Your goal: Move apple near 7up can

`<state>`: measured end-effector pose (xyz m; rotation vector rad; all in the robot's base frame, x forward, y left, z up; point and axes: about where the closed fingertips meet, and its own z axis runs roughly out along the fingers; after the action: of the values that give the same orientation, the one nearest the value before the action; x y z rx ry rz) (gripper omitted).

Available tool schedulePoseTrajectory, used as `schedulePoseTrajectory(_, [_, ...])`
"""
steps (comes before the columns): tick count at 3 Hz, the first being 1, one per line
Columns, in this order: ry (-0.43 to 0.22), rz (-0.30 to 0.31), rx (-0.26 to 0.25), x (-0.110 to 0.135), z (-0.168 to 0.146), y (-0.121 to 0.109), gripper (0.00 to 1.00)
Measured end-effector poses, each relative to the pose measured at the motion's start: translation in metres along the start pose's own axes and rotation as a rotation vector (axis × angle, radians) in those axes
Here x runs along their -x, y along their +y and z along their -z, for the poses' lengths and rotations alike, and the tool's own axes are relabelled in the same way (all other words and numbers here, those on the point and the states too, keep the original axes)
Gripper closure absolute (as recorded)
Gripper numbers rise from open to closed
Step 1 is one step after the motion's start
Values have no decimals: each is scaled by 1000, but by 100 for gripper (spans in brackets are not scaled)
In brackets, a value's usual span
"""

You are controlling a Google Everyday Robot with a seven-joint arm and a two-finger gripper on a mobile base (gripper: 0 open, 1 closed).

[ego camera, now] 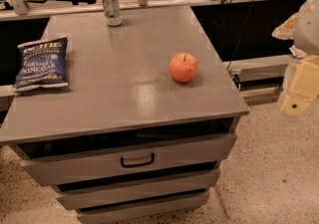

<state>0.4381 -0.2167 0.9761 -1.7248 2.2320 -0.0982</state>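
I need to move my gripper to the red-orange apple next and close it around the apple's lower half (186,73), keeping its stem clear above my fingers.
The red-orange apple (184,67) with a short dark stem sits on the right part of the grey cabinet top (129,68). The 7up can (111,7), white and green with a silver top, stands upright at the far edge of the top, left of centre. The apple and the can are well apart. My gripper (300,87), cream-coloured, hangs at the right edge of the view, off the cabinet and to the right of the apple. It holds nothing that I can see.
A flat blue chip bag (42,62) lies at the left side of the top. The cabinet has several drawers, the top one with a dark handle (137,160). Speckled floor lies to the right. A rail and cables run behind the cabinet.
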Motion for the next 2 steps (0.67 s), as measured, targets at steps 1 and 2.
schedulePoseTrajectory(1, [-12, -1, -10, 2, 0, -2, 0])
schedulePoseTrajectory(2, [-72, -30, -20, 9, -23, -15, 0])
